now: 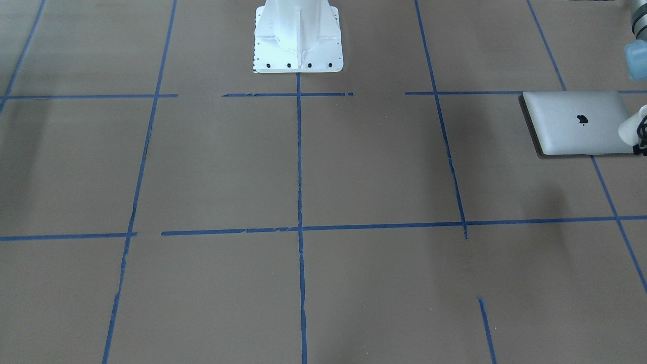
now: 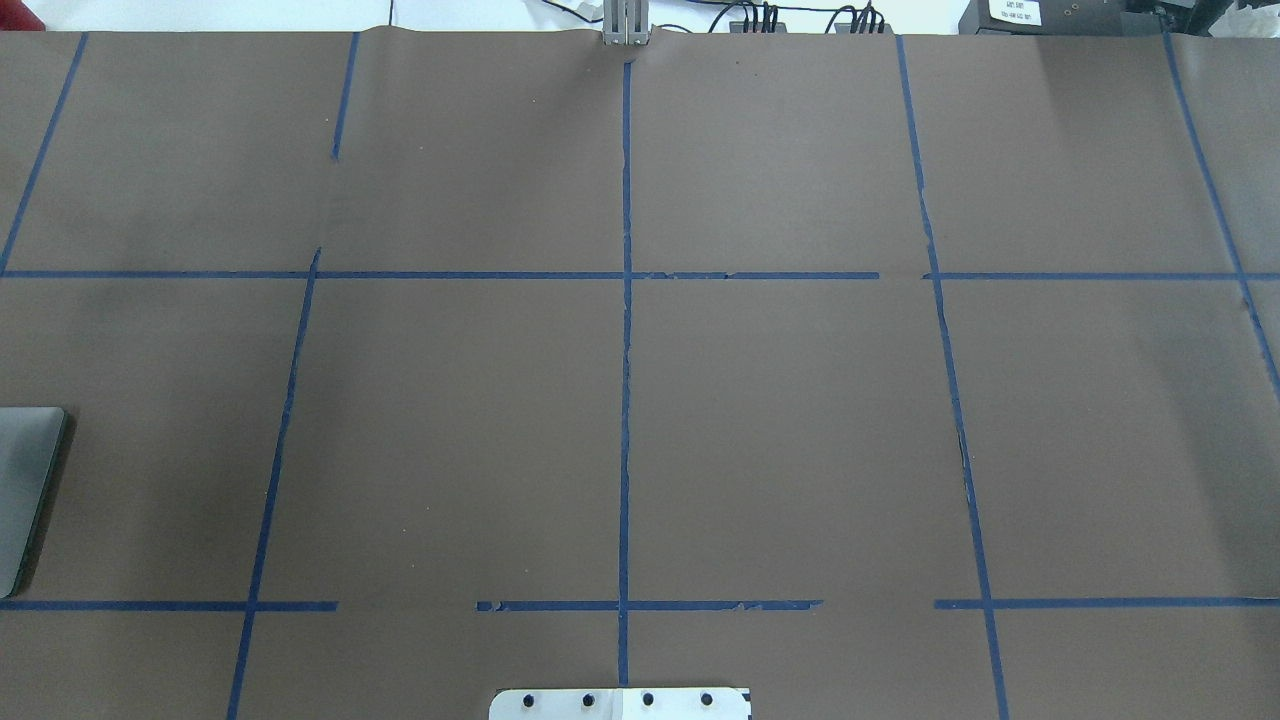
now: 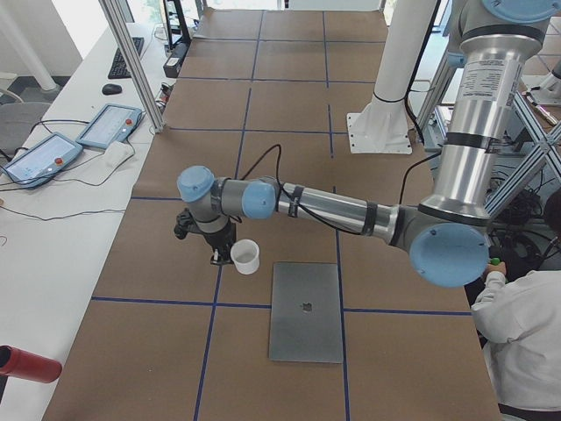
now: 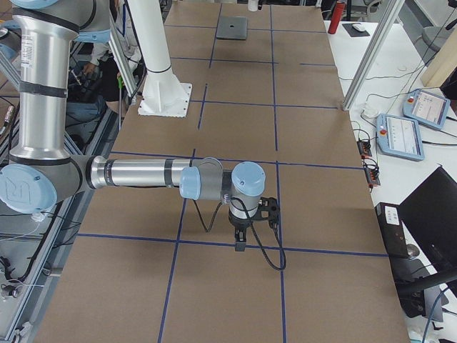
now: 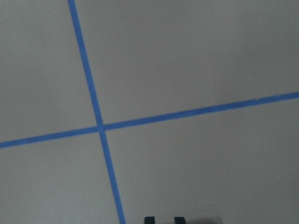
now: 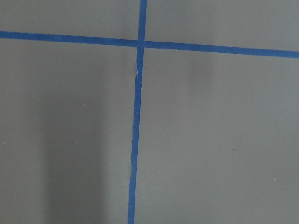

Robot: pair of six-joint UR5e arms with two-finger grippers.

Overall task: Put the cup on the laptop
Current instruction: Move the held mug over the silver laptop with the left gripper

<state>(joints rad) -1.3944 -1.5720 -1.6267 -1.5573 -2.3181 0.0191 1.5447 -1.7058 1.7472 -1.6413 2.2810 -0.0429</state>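
The robot's left gripper needs to release the white cup on the dark logo in the middle of the silver laptop (image 1: pixel 587 123).
The white cup (image 1: pixel 629 129) hangs in the air at my left gripper (image 1: pixel 642 136), over the right edge of the silver laptop (image 1: pixel 576 124) in the front-facing view. In the exterior left view the cup (image 3: pixel 246 256) sits against the gripper (image 3: pixel 215 253), beyond the laptop's (image 3: pixel 306 311) far corner. The left wrist view shows only two dark fingertips (image 5: pixel 149 219) close together above bare table, with no cup. My right gripper (image 4: pixel 239 241) points down over a tape crossing. It shows only in the exterior right view, so I cannot tell whether it is open or shut.
The white robot pedestal (image 1: pixel 298 40) stands mid-table. Blue tape lines grid the brown table (image 2: pixel 450 430). Teach pendants (image 3: pixel 110 124) lie on the side bench, a red bottle (image 3: pixel 26 364) lies near its front, and a person in white (image 3: pixel 526 338) sits beside the robot.
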